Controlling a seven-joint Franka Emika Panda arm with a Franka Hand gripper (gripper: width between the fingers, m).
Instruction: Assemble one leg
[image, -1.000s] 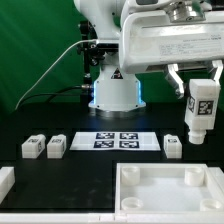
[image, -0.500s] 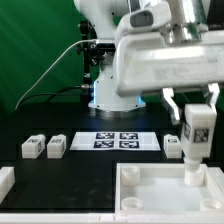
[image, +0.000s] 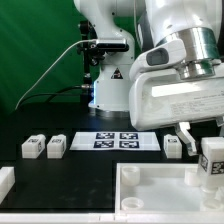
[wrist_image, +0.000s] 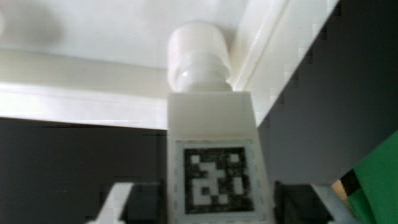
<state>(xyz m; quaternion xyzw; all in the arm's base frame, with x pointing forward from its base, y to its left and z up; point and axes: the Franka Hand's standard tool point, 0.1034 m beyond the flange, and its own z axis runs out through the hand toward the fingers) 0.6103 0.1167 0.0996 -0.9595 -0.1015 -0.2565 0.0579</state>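
Observation:
The robot's gripper should first lower the upright leg held between its fingers into the white panel's corner (image: 210, 204) (wrist_image: 199, 50); it's too early to release it.
My gripper (image: 211, 140) is shut on a leg (image: 212, 163), a small white block with a black-and-white tag, held upright at the exterior view's right. Its lower end reaches down into the near right corner of the large white panel with raised rim (image: 160, 178). In the wrist view the held leg (wrist_image: 215, 150) runs between my fingers (wrist_image: 118, 200), its rounded tip (wrist_image: 198, 55) close to the panel's rim (wrist_image: 263, 50). Three more legs lie on the black table: two at the exterior view's left (image: 32, 147) (image: 56, 147), one just behind the panel (image: 172, 146).
The marker board (image: 117, 141) lies at the table's middle, in front of the robot base (image: 112, 95). A white part (image: 5, 181) sits at the exterior view's left front edge. A green backdrop stands behind.
My gripper has moved down with the leg, from above the panel's right side to its near right corner.

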